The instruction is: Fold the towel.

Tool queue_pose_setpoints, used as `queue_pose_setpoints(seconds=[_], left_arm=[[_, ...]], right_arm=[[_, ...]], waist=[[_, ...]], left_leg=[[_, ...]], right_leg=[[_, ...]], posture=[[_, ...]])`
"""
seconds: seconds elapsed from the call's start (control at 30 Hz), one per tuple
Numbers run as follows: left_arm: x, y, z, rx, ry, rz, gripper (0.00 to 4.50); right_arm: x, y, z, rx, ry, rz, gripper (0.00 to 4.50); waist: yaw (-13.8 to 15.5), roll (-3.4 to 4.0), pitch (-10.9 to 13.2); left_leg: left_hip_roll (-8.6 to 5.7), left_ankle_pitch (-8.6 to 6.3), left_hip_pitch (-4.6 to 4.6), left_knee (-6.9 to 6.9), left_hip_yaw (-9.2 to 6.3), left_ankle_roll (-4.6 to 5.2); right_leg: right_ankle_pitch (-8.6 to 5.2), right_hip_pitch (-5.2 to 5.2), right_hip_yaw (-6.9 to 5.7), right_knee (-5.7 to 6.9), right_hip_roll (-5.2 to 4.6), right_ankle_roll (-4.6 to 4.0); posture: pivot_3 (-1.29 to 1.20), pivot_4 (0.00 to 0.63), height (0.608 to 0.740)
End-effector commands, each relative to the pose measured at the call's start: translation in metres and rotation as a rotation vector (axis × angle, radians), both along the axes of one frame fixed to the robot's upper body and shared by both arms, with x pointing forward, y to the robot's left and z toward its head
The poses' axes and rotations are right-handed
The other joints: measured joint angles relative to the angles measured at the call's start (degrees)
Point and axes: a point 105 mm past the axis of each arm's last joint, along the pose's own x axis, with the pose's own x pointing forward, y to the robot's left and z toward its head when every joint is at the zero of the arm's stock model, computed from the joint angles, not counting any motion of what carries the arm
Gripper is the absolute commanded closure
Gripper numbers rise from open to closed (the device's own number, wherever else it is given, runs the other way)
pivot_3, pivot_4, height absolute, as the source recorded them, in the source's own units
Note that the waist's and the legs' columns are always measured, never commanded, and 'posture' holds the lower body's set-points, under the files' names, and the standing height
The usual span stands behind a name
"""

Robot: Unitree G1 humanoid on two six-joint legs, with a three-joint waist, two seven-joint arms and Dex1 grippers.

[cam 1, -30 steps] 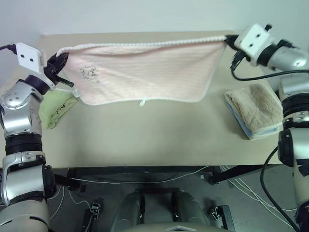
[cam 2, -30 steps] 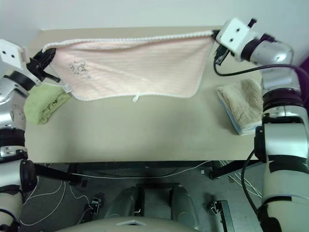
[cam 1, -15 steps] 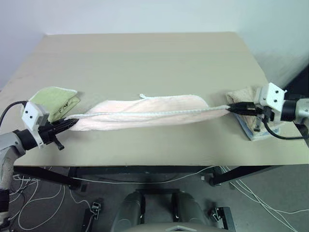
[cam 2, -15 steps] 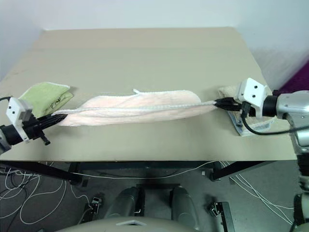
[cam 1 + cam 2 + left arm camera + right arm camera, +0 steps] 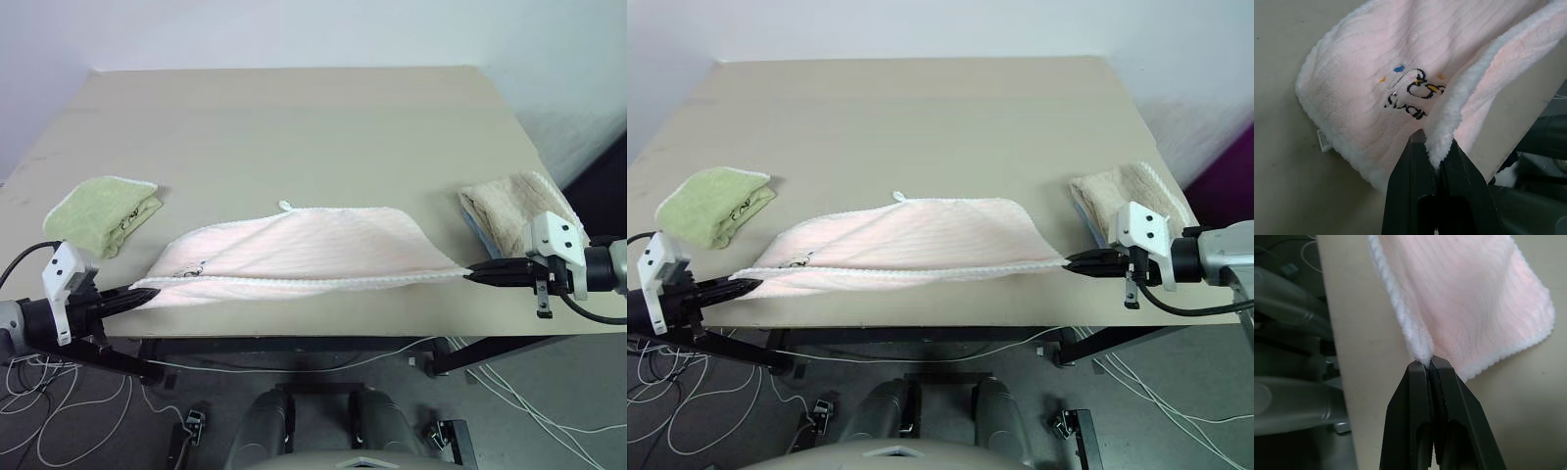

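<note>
Next, I let go of the pale pink towel's front corner with my right gripper at its far corner (image 5: pixel 410 207) (image 5: pixel 1549 323) facing the beige towel.
The pale pink towel (image 5: pixel 294 245) lies spread in one layer on the table (image 5: pixel 294 117) near its front edge, the towel's near side held up. Its white scalloped edge runs taut between my two grippers. My left gripper (image 5: pixel 147 292) is shut on the towel's left front corner, just off the table's front edge. My right gripper (image 5: pixel 472 275) is shut on the right front corner, level with it. A small white loop tag (image 5: pixel 285 206) pokes out at the towel's far edge. The left wrist view shows embroidery (image 5: pixel 1413 93) just beyond the pinched corner (image 5: pixel 1439 142). In the right wrist view the fingers (image 5: pixel 1418 382) clamp the towel's corner (image 5: pixel 1422 350).
A folded green towel (image 5: pixel 103 211) lies at the table's left side. A folded beige towel (image 5: pixel 514 206) sits on something blue at the right edge. Cables run over the floor under the table's front edge.
Both grippers came down from high over the table's back and drew toward the front edge, still holding the corners. The towel went from hanging stretched to lying spread out on the table, its front edge still held.
</note>
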Motion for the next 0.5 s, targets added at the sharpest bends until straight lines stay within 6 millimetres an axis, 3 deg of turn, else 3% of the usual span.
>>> queue_pose_setpoints(seconds=[0.03,0.3,0.5], left_arm=[[0.017,0.008,0.013,0.047,-0.084,0.055,4.5],[0.065,0.017,0.014,0.099,-0.22,0.17,4.5],[0.101,0.02,0.001,0.177,-0.268,0.254,4.5]], right_arm=[[0.018,-0.001,0.016,-0.019,-0.113,-0.031,4.48],[0.064,0.0,0.015,-0.017,-0.219,-0.1,4.48],[0.107,0.005,0.006,-0.035,-0.293,-0.166,4.48]], waist=[[-0.01,0.0,0.0],[-0.08,-0.01,0.0],[-0.14,-0.02,-0.01]], left_leg=[[0.0,0.0,0.01,0.0,0.0,0.0],[-0.08,0.01,-0.12,-0.01,0.06,-0.01],[-0.08,0.02,-0.1,0.05,0.08,-0.02]], right_leg=[[0.0,0.0,0.0,0.0,0.0,0.0],[0.02,-0.18,-0.03,0.03,0.02,0.03],[0.02,-0.21,-0.05,0.14,0.19,0.04]], posture=[[0.0,0.15,0.74],[0.0,0.15,0.74],[0.0,0.15,0.74]])
